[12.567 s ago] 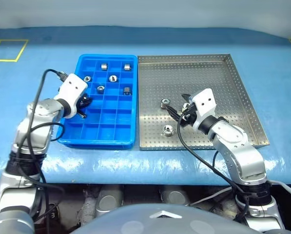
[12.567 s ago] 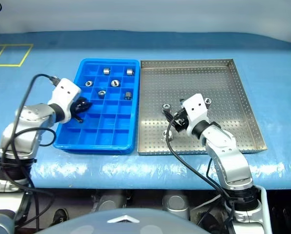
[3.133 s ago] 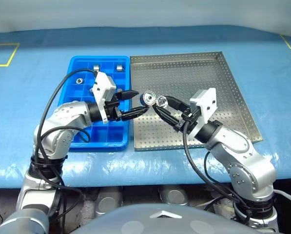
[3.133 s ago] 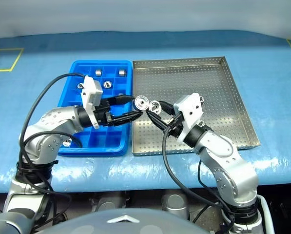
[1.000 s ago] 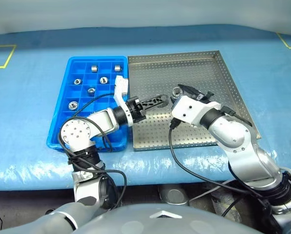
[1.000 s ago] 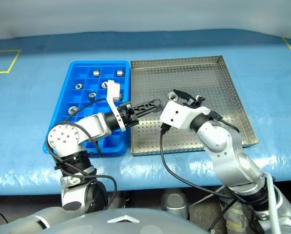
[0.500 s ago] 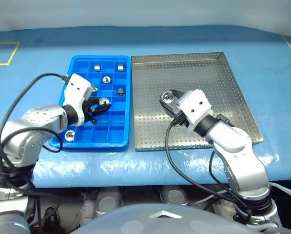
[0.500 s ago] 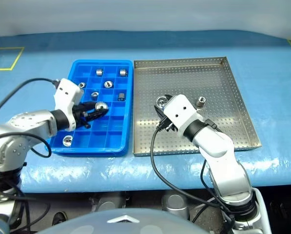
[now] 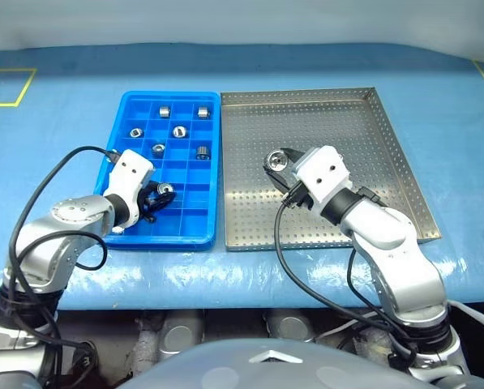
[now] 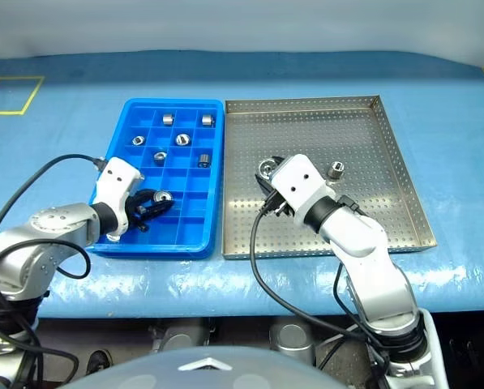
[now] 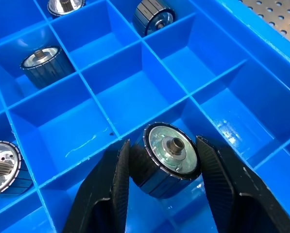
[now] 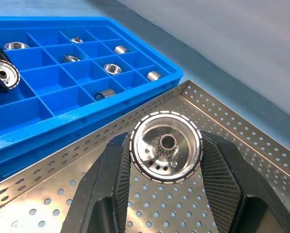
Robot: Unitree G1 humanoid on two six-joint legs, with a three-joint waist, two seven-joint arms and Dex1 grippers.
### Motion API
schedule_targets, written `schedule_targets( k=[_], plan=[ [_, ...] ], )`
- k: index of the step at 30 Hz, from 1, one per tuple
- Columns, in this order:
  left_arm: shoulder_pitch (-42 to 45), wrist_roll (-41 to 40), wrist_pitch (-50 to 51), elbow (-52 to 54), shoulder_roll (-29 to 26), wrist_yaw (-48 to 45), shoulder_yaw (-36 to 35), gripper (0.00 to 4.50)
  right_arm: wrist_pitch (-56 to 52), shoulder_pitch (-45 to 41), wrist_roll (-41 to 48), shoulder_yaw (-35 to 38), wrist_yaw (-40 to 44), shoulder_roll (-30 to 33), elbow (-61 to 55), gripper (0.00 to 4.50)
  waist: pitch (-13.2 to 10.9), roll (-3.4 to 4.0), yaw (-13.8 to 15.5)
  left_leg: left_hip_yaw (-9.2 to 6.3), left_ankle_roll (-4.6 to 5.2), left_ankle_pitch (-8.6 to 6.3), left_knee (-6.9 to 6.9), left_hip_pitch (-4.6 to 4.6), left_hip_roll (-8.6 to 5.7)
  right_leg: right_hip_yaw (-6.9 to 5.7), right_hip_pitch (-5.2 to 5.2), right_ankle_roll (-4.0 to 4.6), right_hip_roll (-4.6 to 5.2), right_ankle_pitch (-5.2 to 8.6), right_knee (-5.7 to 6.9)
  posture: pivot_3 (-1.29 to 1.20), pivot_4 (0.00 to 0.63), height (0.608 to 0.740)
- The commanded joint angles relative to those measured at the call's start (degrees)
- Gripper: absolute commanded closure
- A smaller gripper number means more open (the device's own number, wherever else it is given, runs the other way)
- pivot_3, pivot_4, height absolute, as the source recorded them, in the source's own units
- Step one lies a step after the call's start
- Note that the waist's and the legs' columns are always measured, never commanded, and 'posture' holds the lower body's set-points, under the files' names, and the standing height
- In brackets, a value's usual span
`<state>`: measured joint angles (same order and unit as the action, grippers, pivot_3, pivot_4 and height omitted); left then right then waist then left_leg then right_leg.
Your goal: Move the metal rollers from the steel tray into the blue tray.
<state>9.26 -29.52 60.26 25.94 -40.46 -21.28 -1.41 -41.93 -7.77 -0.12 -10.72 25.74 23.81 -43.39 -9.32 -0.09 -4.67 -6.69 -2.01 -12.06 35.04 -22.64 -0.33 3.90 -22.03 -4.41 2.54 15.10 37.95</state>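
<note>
I will release the metal roller with my left gripper in the empty compartment diagonally [image 9: 152, 194] [image 11: 106, 191] in front of the blue tray's nearest roller.
My left gripper [image 9: 162, 194] is shut on a metal roller [image 11: 170, 158], held low over a compartment near the front of the blue tray [image 9: 170, 95]. Several more rollers [image 9: 177, 130] lie in the tray's far compartments. Above the left part of the steel tray [image 9: 347, 121], my right gripper [image 9: 279, 164] is shut on another shiny roller [image 12: 166, 145], whose hollow face points at the wrist camera. One loose roller [image 10: 335, 169] stands on the perforated floor just right of that gripper.
Both trays sit side by side on a blue-covered table [image 9: 63, 121]. Yellow tape marks [image 9: 6, 85] lie at the far left. Black cables [image 9: 55, 174] loop from both wrists.
A second ago my left gripper reached over the steel tray beside the right one; it has swung left with a roller and sunk low into the blue tray. The right gripper rolled, keeping its roller.
</note>
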Motion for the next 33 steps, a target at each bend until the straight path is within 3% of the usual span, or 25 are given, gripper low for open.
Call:
schedule_targets(
  k=[1, 9, 18, 32, 33],
  plan=[
    [-0.14, 1.55, -0.78, -0.89, 0.03, 1.27, -4.99, 2.65, 0.52, -1.28, 0.32, 0.32, -0.60, -0.01, -1.24, 2.51, 0.00, 0.00, -0.13, 0.00, 0.00, 0.00, 0.00, 0.01, 0.01, 0.00, 0.00, 0.00, -0.01, 0.00, 0.02, -0.07, 0.150, 0.740],
    [-1.32, 2.15, -0.87, -0.86, -0.17, 1.46, -8.36, 2.65, 0.77, -2.05, 0.67, -0.13, -1.10, -0.71, 0.98, 2.51, -0.01, -0.01, -0.24, 0.01, 0.00, 0.00, 0.00, 0.00, 0.11, 0.00, -0.04, 0.03, -0.10, -0.01, 0.05, -0.05, 0.150, 0.740],
    [0.41, -6.35, 0.04, 0.28, 7.08, 0.17, -18.25, 2.65, 1.19, -2.18, 0.56, -1.23, -1.20, -0.63, 2.09, 2.51, 0.00, -0.02, 0.73, 0.00, 0.00, 0.00, 0.03, -0.04, 0.04, -0.01, -0.03, 0.03, -0.03, -0.01, 0.03, -0.04, 0.150, 0.740],
    [-2.25, 1.93, -0.02, -2.05, 1.58, 1.11, -11.02, 2.65, 1.75, -2.32, 0.55, -1.34, -1.98, -1.02, 2.28, 2.51, 0.00, -0.02, 0.69, -0.01, 0.00, 0.00, 0.00, -0.02, 0.03, -0.02, -0.03, 0.03, -0.03, -0.01, 0.03, -0.04, 0.150, 0.740],
    [-2.67, 2.43, -0.63, -1.93, 1.14, 0.54, -10.09, 2.30, 1.79, -2.29, 0.51, -1.38, -2.05, -1.06, 2.25, 2.51, 0.00, -0.02, 0.68, -0.01, 0.00, 0.00, -0.01, -0.02, 0.03, -0.01, -0.04, 0.03, -0.03, -0.01, 0.03, -0.05, 0.150, 0.740]
  ],
)
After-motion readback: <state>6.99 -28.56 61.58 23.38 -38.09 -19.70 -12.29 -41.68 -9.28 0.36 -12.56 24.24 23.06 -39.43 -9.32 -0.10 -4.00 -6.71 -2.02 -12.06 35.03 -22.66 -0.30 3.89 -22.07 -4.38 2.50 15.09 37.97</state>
